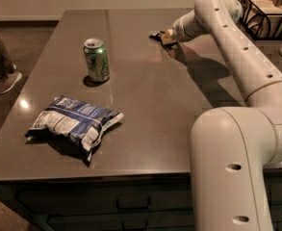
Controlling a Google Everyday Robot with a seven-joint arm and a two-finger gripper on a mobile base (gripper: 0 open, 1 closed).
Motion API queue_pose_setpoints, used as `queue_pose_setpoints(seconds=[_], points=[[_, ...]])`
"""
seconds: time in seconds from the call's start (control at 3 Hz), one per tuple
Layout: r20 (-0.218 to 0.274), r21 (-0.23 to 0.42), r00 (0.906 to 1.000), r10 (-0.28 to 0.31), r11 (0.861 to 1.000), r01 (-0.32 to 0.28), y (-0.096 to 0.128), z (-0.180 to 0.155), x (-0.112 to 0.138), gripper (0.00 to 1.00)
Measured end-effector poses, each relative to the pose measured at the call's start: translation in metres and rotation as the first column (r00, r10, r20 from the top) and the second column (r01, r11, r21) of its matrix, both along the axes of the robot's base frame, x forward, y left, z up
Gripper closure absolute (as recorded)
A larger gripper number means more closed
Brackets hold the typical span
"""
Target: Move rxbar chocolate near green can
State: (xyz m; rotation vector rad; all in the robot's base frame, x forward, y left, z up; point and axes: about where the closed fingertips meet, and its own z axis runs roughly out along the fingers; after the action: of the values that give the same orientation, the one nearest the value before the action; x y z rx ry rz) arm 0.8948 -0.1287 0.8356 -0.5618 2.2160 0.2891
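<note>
My gripper is to put the rxbar chocolate down on the table point(119, 67), right up against the side of the green can that faces the basket.
The green can point(96, 59) stands upright on the left part of the dark table point(145, 105), silver top up. My gripper point(165, 36) is at the far middle of the table, well to the right of the can. It is shut on the rxbar chocolate point(156, 34), a small dark wrapper that sticks out to the left of the gripper, just above the tabletop. Most of the bar is hidden by the gripper.
A big blue-and-white chip bag point(73, 124) lies at the front left of the table. A black wire basket point(268, 13) stands at the back right. A person's leg and shoe point(1, 66) are on the floor beyond the table's left edge.
</note>
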Motion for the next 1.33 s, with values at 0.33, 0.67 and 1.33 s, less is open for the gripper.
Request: queue_pose_setpoints(seconds=[0.33,0.67,1.33], points=[[0.003,-0.023,0.9948,0.102,0.994,-0.102,0.024,0.019,-0.022,1.0],[0.0,-0.056,0.9674,0.253,0.966,-0.253,0.054,0.048,-0.067,1.0],[-0.022,-0.047,0.8971,0.441,0.896,-0.442,0.094,0.064,-0.137,1.0]])
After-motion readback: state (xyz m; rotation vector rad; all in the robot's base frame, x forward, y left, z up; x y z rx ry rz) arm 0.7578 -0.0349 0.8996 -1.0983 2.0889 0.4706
